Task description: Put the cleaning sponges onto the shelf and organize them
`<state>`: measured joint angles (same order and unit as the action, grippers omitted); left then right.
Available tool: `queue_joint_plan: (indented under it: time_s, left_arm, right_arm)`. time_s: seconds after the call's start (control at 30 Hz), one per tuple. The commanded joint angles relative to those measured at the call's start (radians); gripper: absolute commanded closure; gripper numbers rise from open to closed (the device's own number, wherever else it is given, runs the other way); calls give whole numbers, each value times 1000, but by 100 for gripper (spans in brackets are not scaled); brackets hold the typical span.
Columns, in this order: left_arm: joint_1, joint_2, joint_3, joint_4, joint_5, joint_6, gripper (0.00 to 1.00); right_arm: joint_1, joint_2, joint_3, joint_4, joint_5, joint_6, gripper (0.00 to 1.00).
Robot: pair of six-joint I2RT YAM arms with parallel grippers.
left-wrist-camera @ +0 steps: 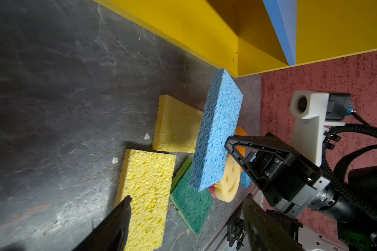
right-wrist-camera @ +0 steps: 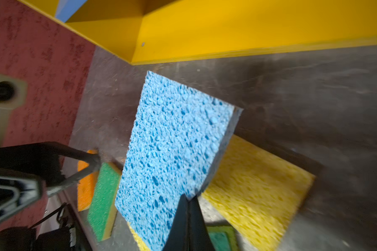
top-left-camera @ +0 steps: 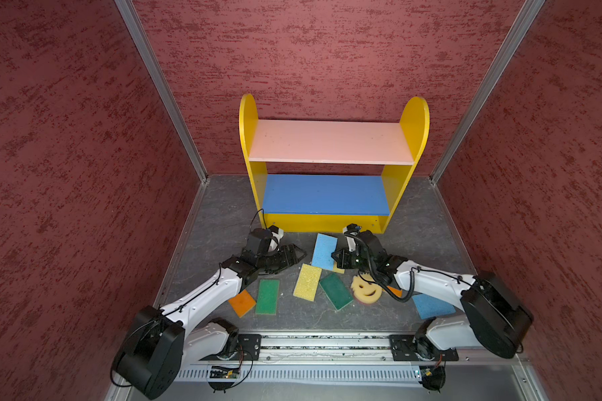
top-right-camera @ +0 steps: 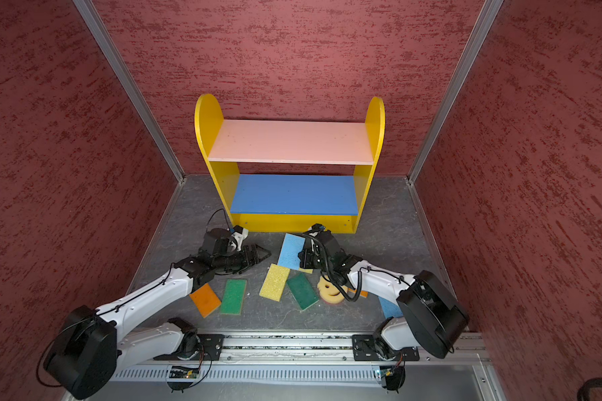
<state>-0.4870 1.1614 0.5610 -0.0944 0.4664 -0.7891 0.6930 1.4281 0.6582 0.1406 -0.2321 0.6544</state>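
Note:
The blue sponge is held by its long side in my right gripper, so my left gripper will hold it while my right gripper takes the sponge's lower end (top-left-camera: 321, 266).
My right gripper (right-wrist-camera: 188, 198) is shut on the edge of a blue sponge (top-left-camera: 324, 251), which tilts up over a yellow sponge (right-wrist-camera: 255, 191) in front of the shelf (top-left-camera: 327, 142). My left gripper (left-wrist-camera: 187, 198) is open just left of it, jaws wide above another yellow sponge (left-wrist-camera: 146, 191) and a green sponge (left-wrist-camera: 189, 202), holding nothing. On the floor also lie the yellow smiley sponge (top-left-camera: 365, 288), a second green sponge (top-left-camera: 268, 297), an orange sponge (top-left-camera: 242, 303) and a second blue sponge (top-left-camera: 433, 306). The shelf's boards are bare.
An orange sponge (top-left-camera: 395, 291) shows partly under the right arm. Red walls close in the dark floor on three sides. The arms' metal rail (top-left-camera: 327, 343) runs along the front. The shelf's yellow base (top-left-camera: 327, 222) stands close behind both grippers.

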Motion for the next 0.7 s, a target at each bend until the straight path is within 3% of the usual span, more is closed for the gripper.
queue_joint_plan:
  time_s: [0.0,0.2,0.43,0.47,0.57,0.67]
  left_arm:
    - [-33,31,0,105,-18,-47,26]
    - [-79,70,51,101,-39,-28,37]
    - [-86,94,81,70,-43,-20,83]
    - [-85,93,87,60,-48,-16,88]
    - [-85,88,100,37,-59,-8,97]
    - [-81,74,109,16,-72,2,99]
  right_arm:
    - [20,56,56,59,-90,-26,100]
    - [57,93,109,48,-136,-32,100]
    - [60,73,85,109,-145,16,100]
    - [60,71,82,116,-145,23,95]
    - [60,68,64,152,-145,63,65]
    - [60,72,34,219,-166,113,51]
